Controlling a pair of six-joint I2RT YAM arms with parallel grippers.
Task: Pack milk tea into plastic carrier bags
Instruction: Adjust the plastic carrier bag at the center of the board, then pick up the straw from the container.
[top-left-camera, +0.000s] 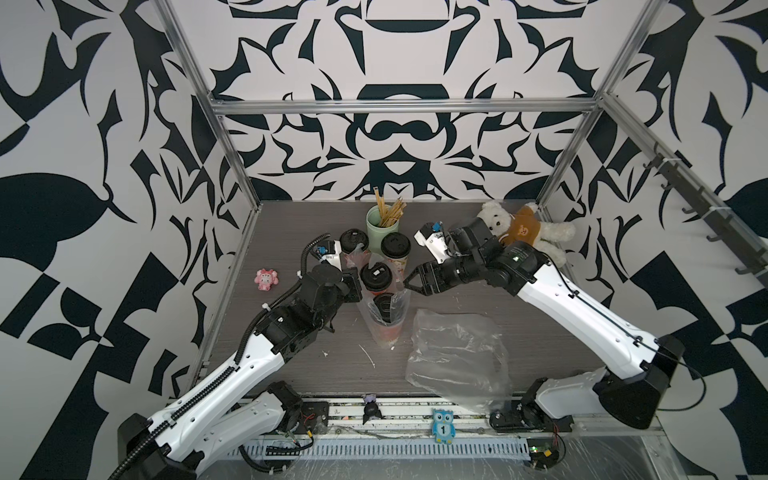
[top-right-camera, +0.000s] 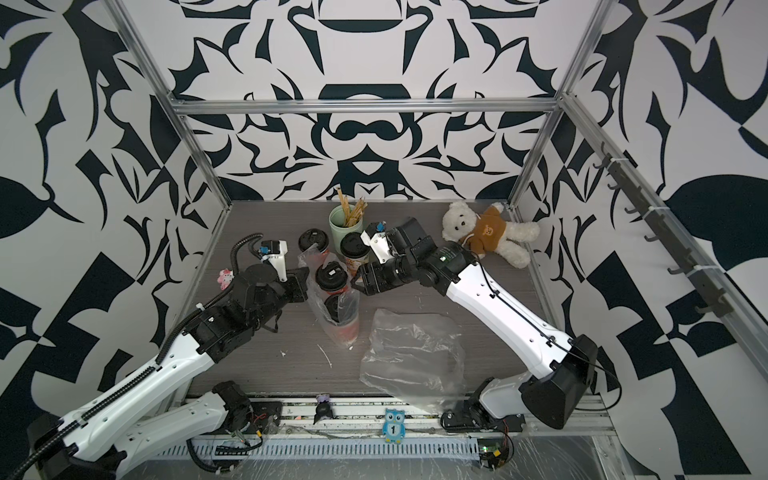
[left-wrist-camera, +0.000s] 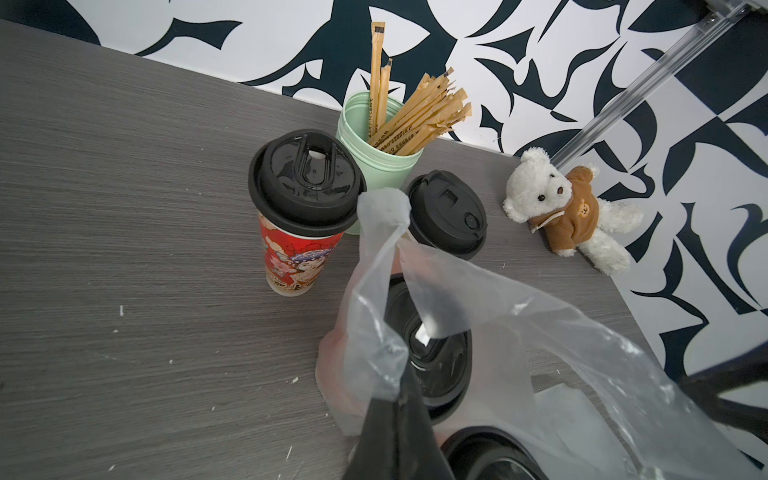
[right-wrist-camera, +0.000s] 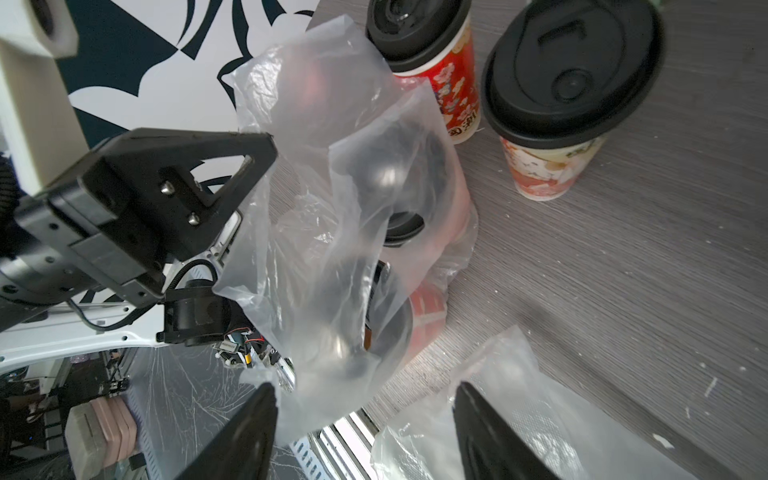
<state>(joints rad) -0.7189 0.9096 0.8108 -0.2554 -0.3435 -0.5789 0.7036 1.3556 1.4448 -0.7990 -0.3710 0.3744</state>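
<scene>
The second carrier bag, the one lying flat, is next: next my right gripper goes to the middle of the second carrier bag (top-left-camera: 461, 341) and closes there.
A clear plastic carrier bag (top-left-camera: 384, 328) stands mid-table with two black-lidded milk tea cups (top-left-camera: 376, 277) (top-left-camera: 384, 307) inside it. My left gripper (left-wrist-camera: 395, 409) is shut on the bag's edge at its left side, and a handle loop (left-wrist-camera: 382, 208) sticks up above the grip. My right gripper (right-wrist-camera: 365, 401) is open at the bag's right side; loose plastic lies by one finger, not pinched. Behind the bag stand a red milk tea cup (left-wrist-camera: 297, 253) and a cream one (right-wrist-camera: 548, 166), both outside it. A second carrier bag (top-left-camera: 457, 357) lies flat at the front right.
A mint-green cup of sticks (top-left-camera: 382, 226) stands behind the cups. A white teddy bear (top-left-camera: 519, 228) lies in the back right corner, close to my right arm. A small pink toy (top-left-camera: 266, 279) sits at the left. Metal frame posts edge the table.
</scene>
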